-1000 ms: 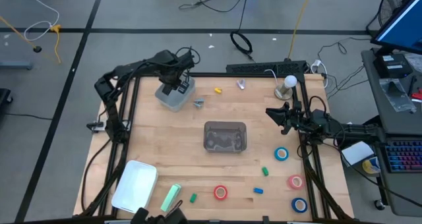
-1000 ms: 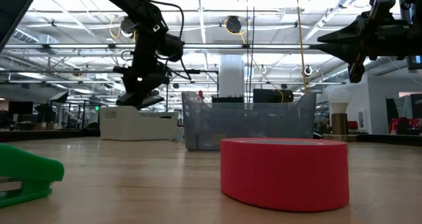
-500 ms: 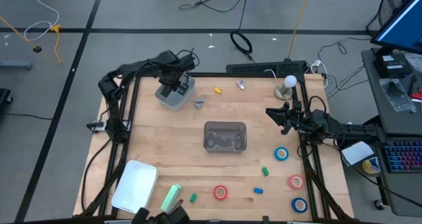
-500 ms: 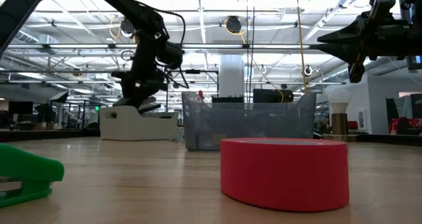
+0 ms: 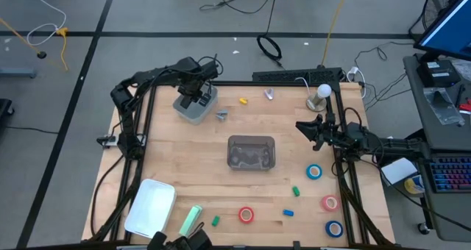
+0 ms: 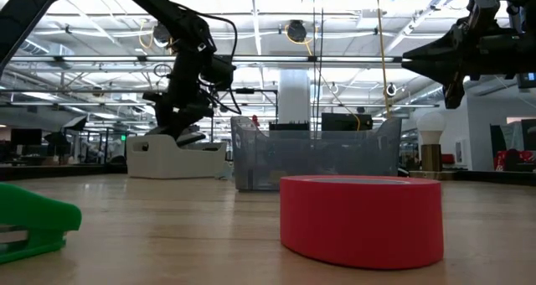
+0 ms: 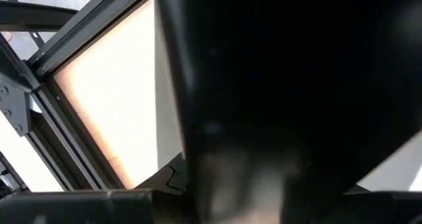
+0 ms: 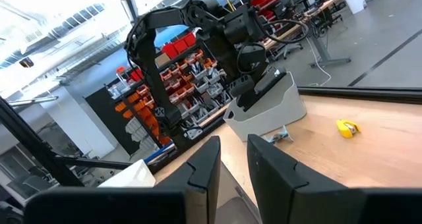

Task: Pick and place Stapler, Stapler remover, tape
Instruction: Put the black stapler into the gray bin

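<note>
The robot's left gripper will release the dark oblong thing inside the open gray bin (image 5: 193,105) at the back of the table.
My left gripper (image 5: 193,95) hangs at the far left over an open gray bin (image 5: 193,115), shut on a dark oblong thing (image 8: 269,84). The mint-green stapler (image 5: 191,220) lies flat near the table's front edge. Two silvery stapler removers (image 5: 221,115) (image 5: 269,94) lie at the back. Tape rings lie flat at the near right: a red one (image 5: 246,215), a pinkish-red one (image 5: 329,202) and two blue ones (image 5: 314,172) (image 5: 334,227). My right gripper (image 5: 300,125) waits level at the right edge with a narrow gap and nothing in it. My left gripper comes from above, pointing steeply down. A dark mass fills its own wrist view and hides the place of contact. In the right wrist view the dark thing's free end (image 8: 277,79) slants out beside the fingers, at the gray bin's open top.
A clear plastic bin (image 5: 252,153) stands mid-table. A white tray (image 5: 151,206) lies at the near left. Small green (image 5: 215,220) (image 5: 295,191), blue (image 5: 288,212) and yellow (image 5: 243,101) pieces are scattered about. A white-topped post (image 5: 321,94) stands at the far right corner.
</note>
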You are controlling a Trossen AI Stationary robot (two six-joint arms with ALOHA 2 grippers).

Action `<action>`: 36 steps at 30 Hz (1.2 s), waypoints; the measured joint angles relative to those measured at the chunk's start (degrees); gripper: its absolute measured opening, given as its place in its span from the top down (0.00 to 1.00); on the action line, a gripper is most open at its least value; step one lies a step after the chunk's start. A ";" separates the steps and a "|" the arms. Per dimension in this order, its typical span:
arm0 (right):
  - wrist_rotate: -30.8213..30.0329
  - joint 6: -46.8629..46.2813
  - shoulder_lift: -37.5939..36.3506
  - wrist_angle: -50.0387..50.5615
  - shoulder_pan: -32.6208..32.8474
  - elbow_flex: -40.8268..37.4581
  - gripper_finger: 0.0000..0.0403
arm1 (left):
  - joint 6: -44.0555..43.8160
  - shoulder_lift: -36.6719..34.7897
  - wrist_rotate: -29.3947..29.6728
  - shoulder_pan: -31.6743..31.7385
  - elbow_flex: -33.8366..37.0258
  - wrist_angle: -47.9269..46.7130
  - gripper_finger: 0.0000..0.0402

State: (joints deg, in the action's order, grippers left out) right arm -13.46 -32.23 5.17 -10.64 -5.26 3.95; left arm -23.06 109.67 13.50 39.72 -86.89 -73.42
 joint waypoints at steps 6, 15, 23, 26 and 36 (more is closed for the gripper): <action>0.01 -0.03 -0.02 0.06 -0.02 0.02 0.83 | -1.07 0.00 -0.09 -0.31 0.02 -1.11 0.67; 0.01 -0.04 0.00 0.00 0.00 0.02 0.83 | -1.21 0.00 -0.18 -0.48 0.04 -2.81 0.67; 0.01 -0.05 0.00 0.00 -0.01 0.01 0.83 | -1.21 0.00 -0.16 0.26 0.04 -1.41 0.67; 0.01 -0.07 -0.02 0.00 0.00 0.02 0.83 | -1.22 0.00 -0.26 0.28 0.04 -1.55 0.67; 0.01 -0.07 0.00 0.00 0.00 0.02 0.83 | -1.44 0.00 -0.44 0.26 0.07 -2.50 0.67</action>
State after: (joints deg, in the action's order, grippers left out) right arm -13.45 -32.29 5.17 -10.63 -5.26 3.97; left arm -24.50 109.67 13.06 39.99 -86.83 -75.92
